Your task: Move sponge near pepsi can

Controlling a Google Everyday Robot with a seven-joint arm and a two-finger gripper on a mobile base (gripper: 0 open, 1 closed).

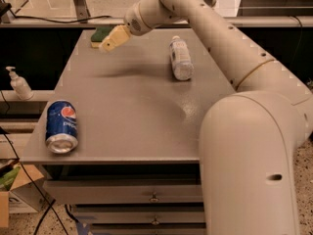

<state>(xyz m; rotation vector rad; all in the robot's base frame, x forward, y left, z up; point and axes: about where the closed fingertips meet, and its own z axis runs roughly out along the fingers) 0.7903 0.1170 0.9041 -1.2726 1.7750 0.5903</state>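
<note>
The sponge's end (106,31) facing the plastic bottle should be next for my gripper to go to and close on, leaving the sponge's other end sticking out.
The sponge (100,35), dark green on top with a pale yellow base, lies at the far left corner of the grey table (132,111). The blue Pepsi can (61,126) lies on its side near the table's front left edge. My gripper (109,41) hangs above the table just right of and in front of the sponge, its pale fingers pointing down-left toward it and partly overlapping its near edge. Nothing shows between the fingers.
A clear plastic bottle (180,58) with a white label lies on its side at the back right. A pump dispenser (19,83) stands on a lower shelf to the left. My arm's large body (249,165) fills the right foreground. Drawers sit below the tabletop.
</note>
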